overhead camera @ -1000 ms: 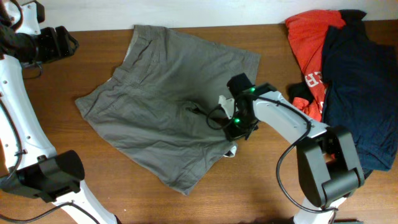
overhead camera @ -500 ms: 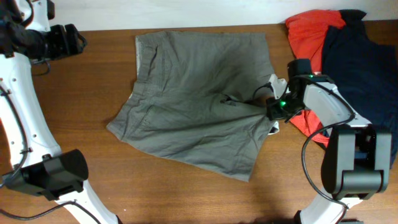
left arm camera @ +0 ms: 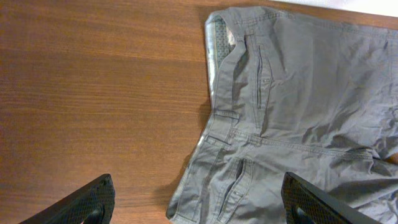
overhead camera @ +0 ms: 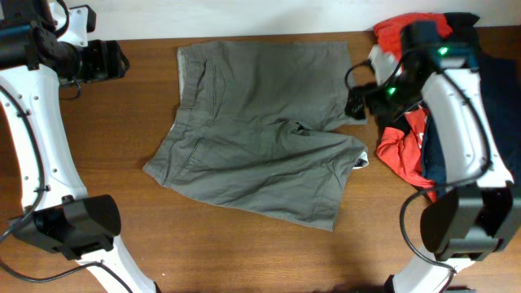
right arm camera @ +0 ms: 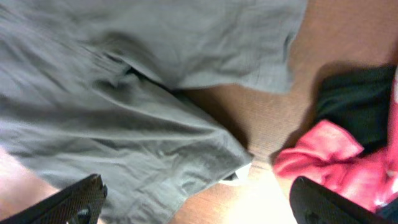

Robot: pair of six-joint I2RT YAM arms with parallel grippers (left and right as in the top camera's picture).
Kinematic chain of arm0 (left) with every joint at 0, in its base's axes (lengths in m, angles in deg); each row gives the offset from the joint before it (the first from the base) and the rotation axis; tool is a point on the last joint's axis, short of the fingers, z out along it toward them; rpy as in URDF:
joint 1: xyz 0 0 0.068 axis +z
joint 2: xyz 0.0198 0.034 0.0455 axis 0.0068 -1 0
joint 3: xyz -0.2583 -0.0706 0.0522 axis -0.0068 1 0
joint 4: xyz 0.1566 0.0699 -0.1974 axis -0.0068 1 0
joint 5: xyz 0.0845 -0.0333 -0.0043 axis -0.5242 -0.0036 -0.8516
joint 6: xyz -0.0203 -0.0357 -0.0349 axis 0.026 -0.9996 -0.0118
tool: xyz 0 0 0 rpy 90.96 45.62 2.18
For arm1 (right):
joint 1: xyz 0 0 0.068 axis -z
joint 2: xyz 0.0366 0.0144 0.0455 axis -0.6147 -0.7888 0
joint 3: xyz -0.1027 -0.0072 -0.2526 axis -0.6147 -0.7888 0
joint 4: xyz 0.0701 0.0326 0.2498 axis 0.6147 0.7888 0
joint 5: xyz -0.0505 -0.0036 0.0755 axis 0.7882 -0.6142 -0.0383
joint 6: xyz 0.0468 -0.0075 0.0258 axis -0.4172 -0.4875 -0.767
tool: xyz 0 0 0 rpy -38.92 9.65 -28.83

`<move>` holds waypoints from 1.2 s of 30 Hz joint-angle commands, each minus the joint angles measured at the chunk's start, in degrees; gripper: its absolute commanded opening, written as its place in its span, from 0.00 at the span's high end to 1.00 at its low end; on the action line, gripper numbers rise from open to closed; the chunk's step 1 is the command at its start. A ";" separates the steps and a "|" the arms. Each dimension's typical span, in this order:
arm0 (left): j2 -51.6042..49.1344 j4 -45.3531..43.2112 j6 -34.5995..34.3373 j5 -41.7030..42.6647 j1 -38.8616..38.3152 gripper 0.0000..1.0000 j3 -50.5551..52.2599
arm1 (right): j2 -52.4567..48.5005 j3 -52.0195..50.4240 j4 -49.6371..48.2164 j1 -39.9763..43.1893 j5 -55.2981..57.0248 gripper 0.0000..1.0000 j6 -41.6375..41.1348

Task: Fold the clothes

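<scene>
The robot's right gripper should close on the hem's front corner (overhead camera: 331,228) on the near leg of the grey-khaki shorts, next to the bare wood in front.
The grey-khaki shorts (overhead camera: 260,130) lie spread flat on the wooden table, waistband (overhead camera: 189,81) to the left and both legs pointing right. In the left wrist view the waistband and pockets (left arm camera: 261,81) show ahead of my left gripper (left arm camera: 196,202), which hangs open above the table, holding nothing. In the overhead view that left gripper (overhead camera: 118,61) is left of the shorts, clear of them. My right gripper (overhead camera: 358,102) hovers open over the right leg hems. Its wrist view shows the shorts (right arm camera: 124,93) below the right gripper (right arm camera: 202,202), with nothing between the fingers.
A red printed T-shirt (overhead camera: 403,49) and a dark navy garment (overhead camera: 472,106) are piled at the back right, close beside the shorts' hems. The red cloth (right arm camera: 323,155) lies just right of my right gripper. Bare wood (overhead camera: 203,244) runs along the front.
My right gripper dragged the shorts rightward, straightening them, then opened, let go of the leg and rose toward the back right. The left arm shifted slightly right.
</scene>
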 commanded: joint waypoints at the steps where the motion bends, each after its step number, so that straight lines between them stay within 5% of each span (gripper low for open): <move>1: 0.04 1.03 1.60 -0.37 0.07 0.15 0.13 | 0.13 10.38 6.99 0.37 -0.66 0.01 -3.06; 7: 3.41 6.93 6.80 1.57 -1.36 0.23 0.13 | 1.97 23.43 21.40 0.37 -1.60 0.01 -2.21; 15: 10.97 15.21 4.98 0.81 -5.14 0.35 0.81 | 14.45 22.21 21.79 0.37 -0.20 0.01 -8.57; 27: 24.52 13.14 -9.07 -9.66 -7.91 0.35 22.47 | 36.70 -14.69 17.51 0.37 1.11 0.01 -18.14; 36: 25.75 -4.46 -10.82 -9.55 -7.91 0.27 48.61 | 38.29 -43.93 0.57 -0.33 -8.22 0.01 -18.12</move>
